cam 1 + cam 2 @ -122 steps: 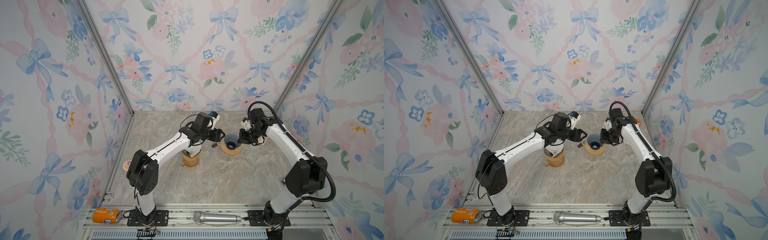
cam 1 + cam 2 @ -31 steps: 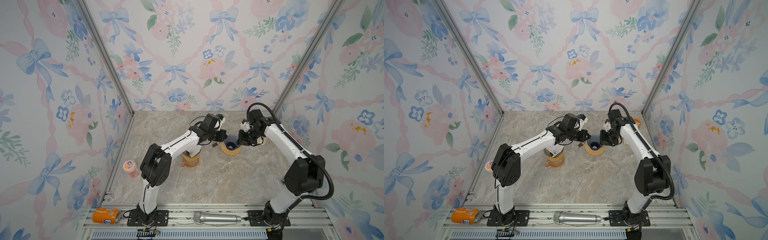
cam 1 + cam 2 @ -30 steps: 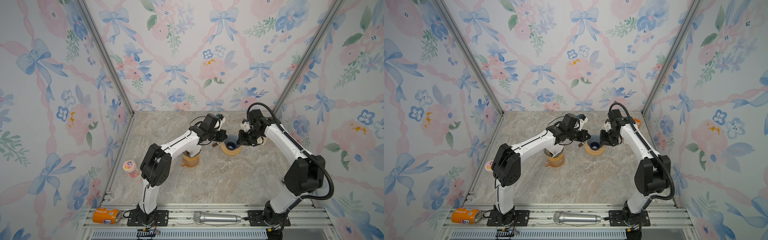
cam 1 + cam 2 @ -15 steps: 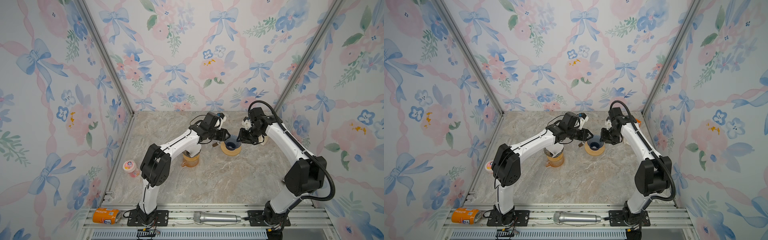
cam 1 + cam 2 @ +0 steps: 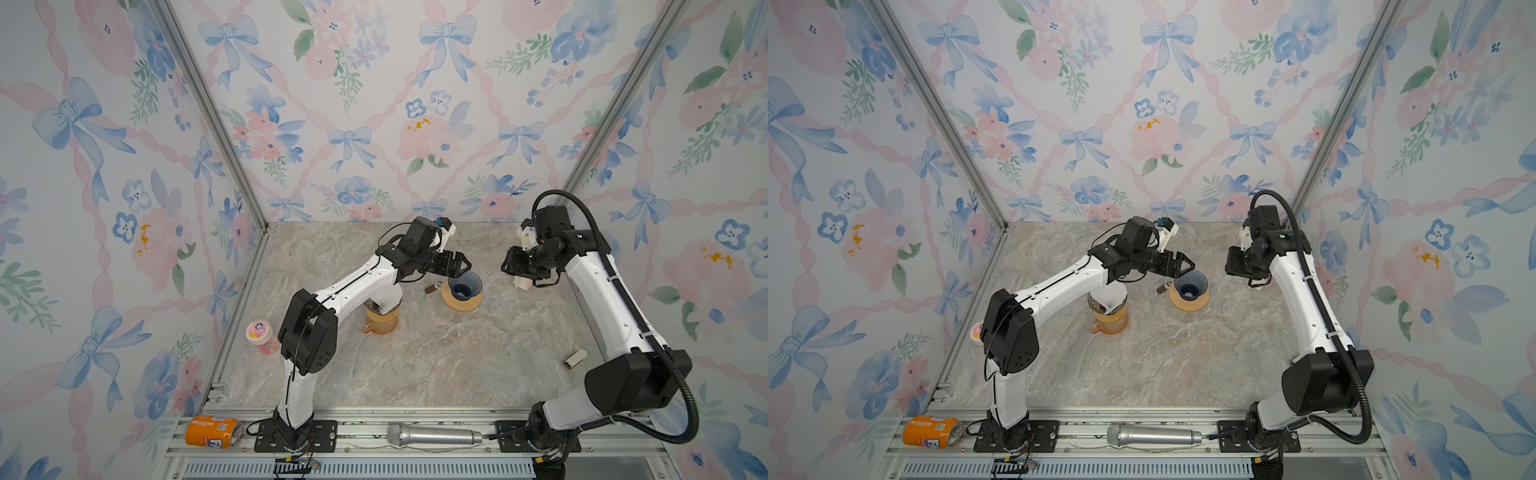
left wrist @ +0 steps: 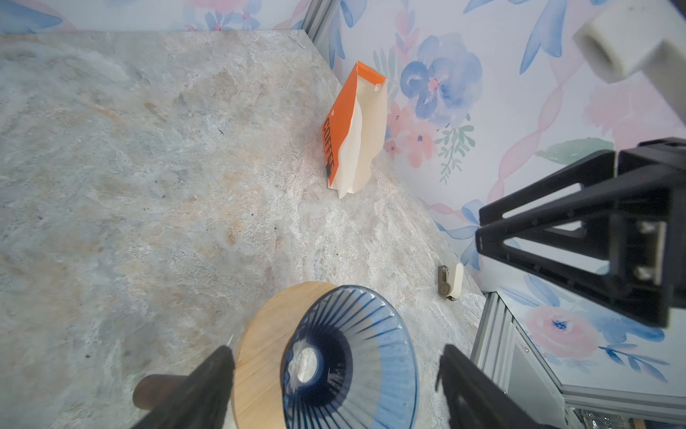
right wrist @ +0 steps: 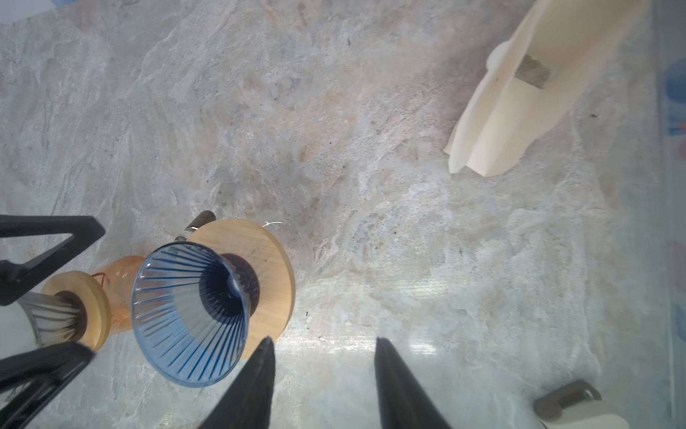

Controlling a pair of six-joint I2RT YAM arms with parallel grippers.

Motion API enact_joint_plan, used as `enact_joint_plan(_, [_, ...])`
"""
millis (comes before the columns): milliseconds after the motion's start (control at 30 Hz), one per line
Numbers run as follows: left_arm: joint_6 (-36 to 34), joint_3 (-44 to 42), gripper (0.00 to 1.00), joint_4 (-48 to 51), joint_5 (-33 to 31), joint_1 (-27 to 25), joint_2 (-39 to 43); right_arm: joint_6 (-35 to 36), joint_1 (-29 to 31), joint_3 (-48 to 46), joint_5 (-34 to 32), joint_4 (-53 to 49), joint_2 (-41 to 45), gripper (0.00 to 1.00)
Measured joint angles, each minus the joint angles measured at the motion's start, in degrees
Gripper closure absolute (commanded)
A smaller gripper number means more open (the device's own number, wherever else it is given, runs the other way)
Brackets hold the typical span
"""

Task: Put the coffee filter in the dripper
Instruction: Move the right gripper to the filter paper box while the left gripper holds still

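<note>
The blue dripper looks empty, so next I need to move my right gripper to the open orange and cream box (image 5: pixel 524 281) (image 7: pixel 509 80) and close it on the coffee filter inside.
A blue ribbed glass dripper (image 5: pixel 461 289) (image 5: pixel 1190 289) stands on its round wooden base mid-table, and its cone looks empty in both wrist views (image 6: pixel 349 356) (image 7: pixel 189 312). A white coffee filter (image 5: pixel 1109 298) sits in a second, clear dripper (image 7: pixel 55 315) on the orange carafe (image 5: pixel 380 322), under my left arm. My left gripper (image 5: pixel 461 264) (image 6: pixel 334 371) is open, its fingers either side of the blue dripper and clear of it. My right gripper (image 5: pixel 507 266) (image 7: pixel 323 347) is open and holds nothing, to the right of the blue dripper.
An orange and cream coffee bag (image 6: pixel 352 130) (image 7: pixel 519 93) stands by the right wall. A small clip (image 5: pixel 575 358) lies near that wall. A pink cup (image 5: pixel 262 336) stands at the left edge. An orange can (image 5: pixel 212 432) and a microphone (image 5: pixel 434 435) lie on the front rail.
Both grippers have opened at the blue dripper. The right gripper has drawn back to the right, away from it. The left gripper stays over it.
</note>
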State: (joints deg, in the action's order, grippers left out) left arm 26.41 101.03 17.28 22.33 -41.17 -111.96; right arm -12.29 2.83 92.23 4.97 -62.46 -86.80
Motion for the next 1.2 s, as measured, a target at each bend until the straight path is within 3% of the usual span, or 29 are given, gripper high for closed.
enact_joint_plan(333, [-1.8, -1.9, 0.04, -0.1, -1.1, -1.0, 6.9, 1.1, -6.3, -8.3, -3.8, 6.7, 2.2, 0.52])
enact_joint_plan(600, [-5.1, -8.9, 0.04, -0.5, -6.1, -4.8, 11.8, 1.4, -7.7, -13.2, -5.0, 14.0, 1.4, 0.54])
enact_joint_plan(1200, [-4.5, -20.2, 0.04, -3.3, -11.0, -5.6, 18.4, 0.6, -9.9, -9.9, -8.1, 24.0, -15.8, 0.64])
